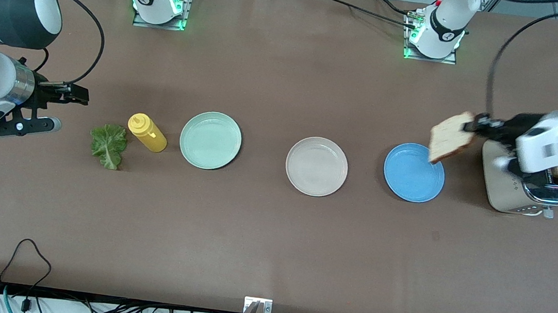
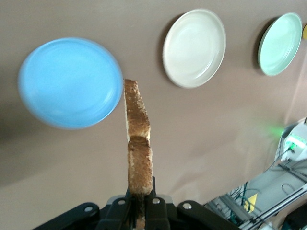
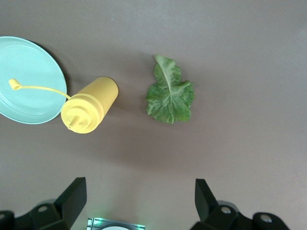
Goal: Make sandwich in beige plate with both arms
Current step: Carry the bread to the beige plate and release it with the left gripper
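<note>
My left gripper has the bread slice. It will let the slice go flat on the middle of the bare beige plate (image 1: 319, 167) (image 2: 194, 49).
My left gripper (image 1: 471, 126) is shut on a brown-crusted bread slice (image 1: 451, 137), held on edge in the air over the rim of the blue plate (image 1: 413, 172) on its toaster side. In the left wrist view the bread slice (image 2: 139, 153) rises straight out of the shut left gripper (image 2: 142, 211). The beige plate (image 1: 316, 166) (image 2: 194, 48) lies bare at mid table. A ruffled lettuce leaf (image 1: 109, 145) (image 3: 169, 93) lies on the table toward the right arm's end. My right gripper (image 1: 71, 111) (image 3: 141, 191) hangs open over the table beside the lettuce, holding nothing.
A mint-green plate (image 1: 210, 140) and a yellow squeeze bottle (image 1: 147, 133) lying on its side sit between the lettuce and the beige plate. A cream toaster (image 1: 524, 187) stands at the left arm's end under the left arm, with something brown showing in its slot.
</note>
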`<state>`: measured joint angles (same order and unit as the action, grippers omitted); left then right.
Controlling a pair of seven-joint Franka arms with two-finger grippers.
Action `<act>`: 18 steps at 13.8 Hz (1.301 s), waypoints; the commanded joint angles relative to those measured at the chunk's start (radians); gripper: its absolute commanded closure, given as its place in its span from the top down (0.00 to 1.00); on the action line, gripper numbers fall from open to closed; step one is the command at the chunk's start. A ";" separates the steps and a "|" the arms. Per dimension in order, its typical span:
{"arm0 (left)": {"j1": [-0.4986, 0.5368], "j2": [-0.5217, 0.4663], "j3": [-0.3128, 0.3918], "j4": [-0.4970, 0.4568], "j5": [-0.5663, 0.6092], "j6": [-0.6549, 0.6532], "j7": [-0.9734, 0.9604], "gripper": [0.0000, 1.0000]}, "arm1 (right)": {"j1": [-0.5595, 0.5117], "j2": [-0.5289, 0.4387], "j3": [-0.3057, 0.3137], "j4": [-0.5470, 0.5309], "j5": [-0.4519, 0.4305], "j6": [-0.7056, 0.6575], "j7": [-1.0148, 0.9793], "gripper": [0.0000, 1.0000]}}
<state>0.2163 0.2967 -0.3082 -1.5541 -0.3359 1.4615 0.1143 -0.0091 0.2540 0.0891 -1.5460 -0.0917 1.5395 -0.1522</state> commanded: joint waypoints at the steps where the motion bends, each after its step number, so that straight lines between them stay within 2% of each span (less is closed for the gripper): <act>1: -0.118 0.018 0.000 -0.142 -0.081 0.225 -0.088 0.01 | 0.003 -0.012 0.001 -0.005 0.001 -0.009 0.013 1.00; 4: -0.236 0.102 0.000 -0.170 -0.139 0.422 -0.197 0.01 | -0.008 -0.010 0.001 -0.006 0.001 -0.010 0.013 1.00; 6: -0.271 0.171 0.000 -0.167 -0.259 0.528 -0.228 0.01 | -0.015 -0.010 0.001 -0.008 0.001 -0.010 0.013 1.00; 9: -0.304 0.248 -0.002 -0.164 -0.331 0.646 -0.231 0.01 | -0.017 -0.009 0.001 -0.008 0.001 -0.010 0.013 1.00; 11: -0.311 0.280 0.000 -0.158 -0.408 0.677 -0.219 0.01 | -0.017 -0.009 0.001 -0.008 0.001 -0.010 0.014 1.00; 18: -0.344 0.308 -0.005 -0.158 -0.414 0.689 -0.217 0.01 | -0.015 -0.009 0.003 -0.022 0.013 -0.050 0.002 1.00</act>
<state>-0.1118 0.5913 -0.3167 -1.7304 -0.7250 2.1491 -0.1068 -0.0201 0.2551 0.0865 -1.5491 -0.0911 1.5027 -0.1506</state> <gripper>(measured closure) 0.921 0.000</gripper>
